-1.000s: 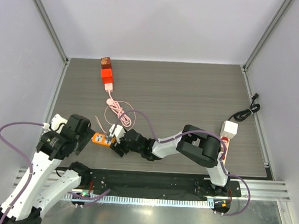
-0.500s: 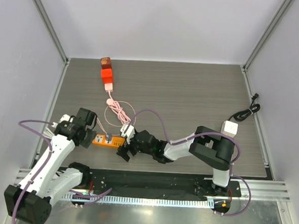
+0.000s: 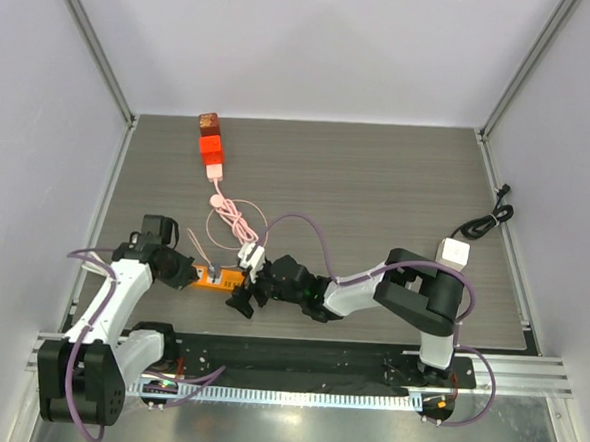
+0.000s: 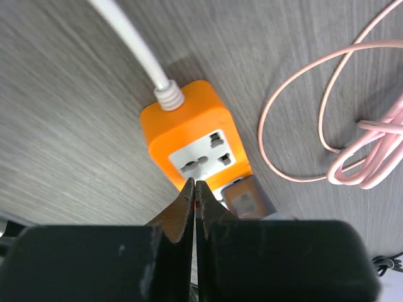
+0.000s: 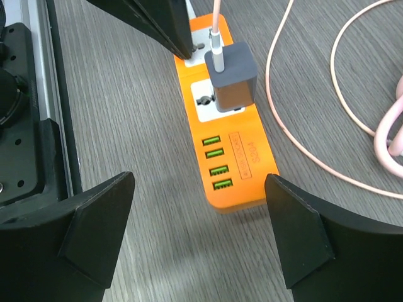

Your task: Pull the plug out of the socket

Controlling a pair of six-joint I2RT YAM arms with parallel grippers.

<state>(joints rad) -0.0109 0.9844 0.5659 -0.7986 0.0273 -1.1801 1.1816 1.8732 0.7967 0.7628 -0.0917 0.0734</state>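
Note:
The robot's right gripper needs to go past the green USB ports and close on the sides of the grey plug [image 3: 214, 273] [image 5: 233, 82] in the orange socket strip.
An orange socket strip [image 3: 218, 275] lies flat near the table's front. A grey plug [image 5: 231, 75] with a pink cable [image 5: 216, 25] stands in one of its outlets, also seen in the left wrist view as the plug [image 4: 249, 198]. My left gripper [image 4: 194, 185] is shut with nothing between its tips, which rest against the strip [image 4: 192, 135] beside an empty outlet. My right gripper [image 5: 198, 179] is open, its fingers spread either side of the strip's end with green USB ports [image 5: 217, 160], short of the plug. From above, the left gripper [image 3: 185, 273] and right gripper [image 3: 244, 280] face each other across the strip.
The pink cable coils [image 3: 233, 217] behind the strip and runs to a stack of red and orange blocks [image 3: 211, 148]. A white cord [image 4: 126, 38] leaves the strip's far end. A white cube [image 3: 454, 253] and a black cable [image 3: 485, 221] lie at the right edge.
My left gripper came down to the strip's left end and shut. My right gripper opened wide and drew back a little; the strip shifted slightly right.

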